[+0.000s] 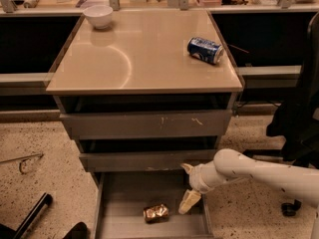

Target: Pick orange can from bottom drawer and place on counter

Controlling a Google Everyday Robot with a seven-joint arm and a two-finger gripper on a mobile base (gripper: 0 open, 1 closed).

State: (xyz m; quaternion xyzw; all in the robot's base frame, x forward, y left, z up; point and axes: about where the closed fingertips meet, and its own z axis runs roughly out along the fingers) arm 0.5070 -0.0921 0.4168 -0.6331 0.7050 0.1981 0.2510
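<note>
The orange can's body (157,213) is in the open bottom drawer. My gripper should go there next and close on it.
The orange can (156,212) lies on its side on the grey floor of the open bottom drawer (119,203), near the front middle. My gripper (189,199) reaches in from the right on a white arm and hangs over the drawer's right part, just right of the can and apart from it. One cream finger (189,201) points down toward the drawer floor. The beige counter (139,54) tops the cabinet above.
A blue can (205,50) lies on its side on the counter's right part. A white bowl (98,16) stands at the counter's back left. Two shallower drawers (147,125) sit above. A dark chair (299,113) stands at right, a dark object (30,218) on the floor at left.
</note>
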